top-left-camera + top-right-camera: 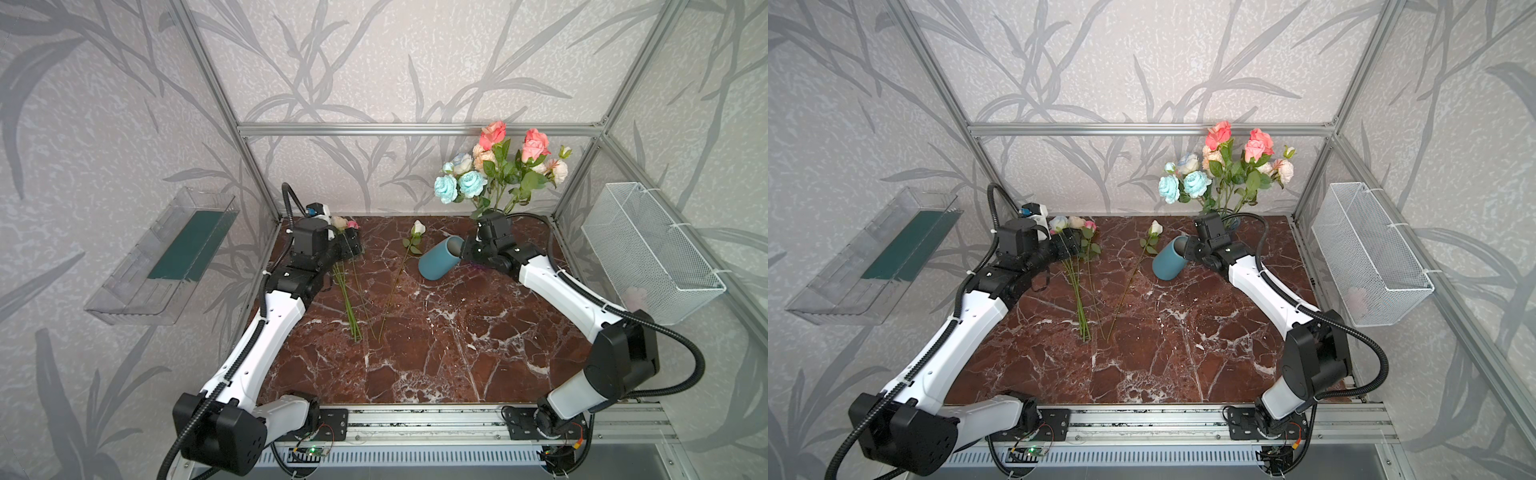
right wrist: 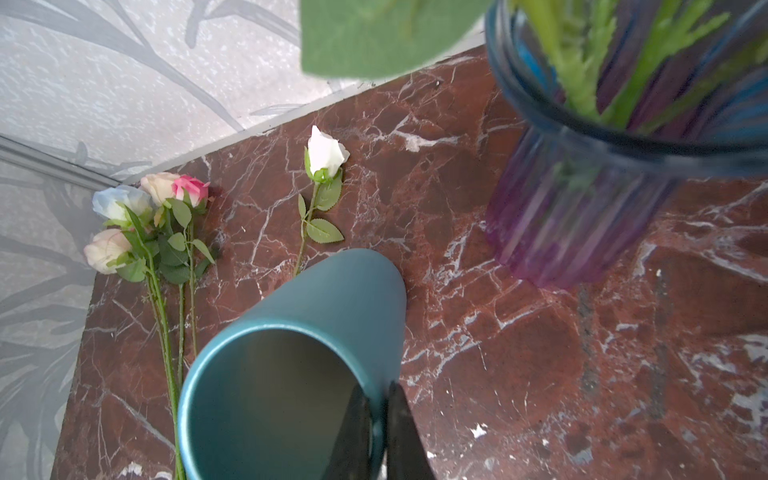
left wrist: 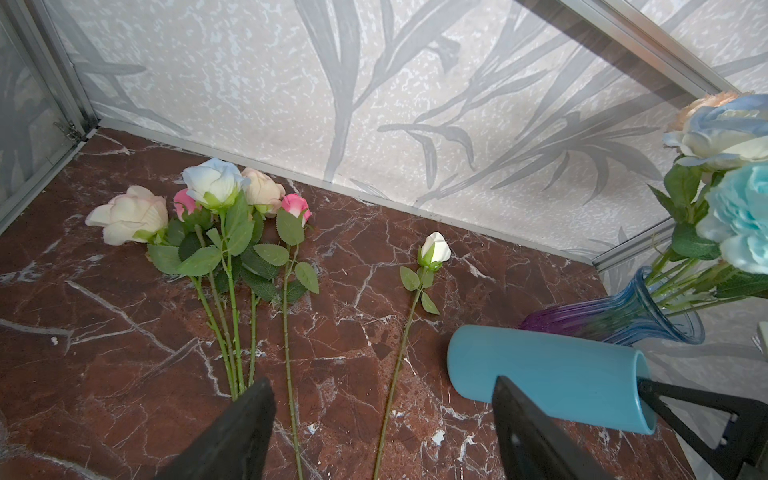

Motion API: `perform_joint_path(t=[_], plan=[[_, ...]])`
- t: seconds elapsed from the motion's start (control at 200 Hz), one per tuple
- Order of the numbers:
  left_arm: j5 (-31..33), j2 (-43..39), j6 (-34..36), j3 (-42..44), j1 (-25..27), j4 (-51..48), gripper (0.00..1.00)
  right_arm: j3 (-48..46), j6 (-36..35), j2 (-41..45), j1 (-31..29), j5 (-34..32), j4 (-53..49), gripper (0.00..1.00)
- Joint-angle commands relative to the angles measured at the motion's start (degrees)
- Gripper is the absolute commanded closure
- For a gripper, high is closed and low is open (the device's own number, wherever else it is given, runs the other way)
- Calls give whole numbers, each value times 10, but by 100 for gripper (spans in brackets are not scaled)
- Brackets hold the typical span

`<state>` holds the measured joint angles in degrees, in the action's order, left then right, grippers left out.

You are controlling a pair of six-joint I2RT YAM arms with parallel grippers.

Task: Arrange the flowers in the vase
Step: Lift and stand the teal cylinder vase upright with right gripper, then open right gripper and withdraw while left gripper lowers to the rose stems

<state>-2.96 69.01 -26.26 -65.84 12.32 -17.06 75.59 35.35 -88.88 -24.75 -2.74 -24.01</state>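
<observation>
My right gripper is to set the teal vase upright on the table (image 1: 424, 324) beside the white bud's stem end and let go of it there.
Several loose flowers (image 3: 216, 199) lie bunched at the table's back left, also seen in the right wrist view (image 2: 137, 216). A single white bud (image 1: 417, 227) (image 3: 434, 247) lies apart to their right. My left gripper (image 3: 382, 380) (image 1: 353, 245) hangs open above the stems, holding nothing. A teal cylinder vase (image 1: 438, 262) (image 2: 332, 299) leans tilted, mouth toward the right arm. My right gripper (image 2: 377, 388) (image 1: 461, 249) is shut on its rim, one finger inside. Behind it, a blue-purple glass vase (image 2: 573, 208) (image 3: 623, 316) holds a bouquet (image 1: 498, 166).
A white wire basket (image 1: 648, 253) hangs on the right wall and a clear plastic tray (image 1: 162, 253) on the left wall. Aluminium frame posts (image 1: 257, 174) stand at the back corners. The bouquet's leaves overhang the right wrist.
</observation>
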Motion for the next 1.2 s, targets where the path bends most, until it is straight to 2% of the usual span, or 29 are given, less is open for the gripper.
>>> perform_joint_path(t=[0.0, 0.22, 0.605, 0.855, 1.04, 1.195], plan=[[-7, 5, -8, 3, -2, 9, 17, 11, -14, 71, -8, 3, 27, 100], [5, 10, -3, 3, -2, 7, 18, 30, -60, 123, -38, -15, -92, 100], [13, 5, -7, 9, -1, 13, 19, 102, -100, 104, -123, -22, -256, 100], [13, -3, -5, 12, -2, 16, 19, 162, -108, 38, -169, -6, -277, 100], [17, -7, -5, 13, -2, 17, 20, 198, -128, -15, -203, -56, -288, 100], [21, -13, -4, 18, -1, 23, 19, 200, -136, -40, -203, -57, -274, 100]])
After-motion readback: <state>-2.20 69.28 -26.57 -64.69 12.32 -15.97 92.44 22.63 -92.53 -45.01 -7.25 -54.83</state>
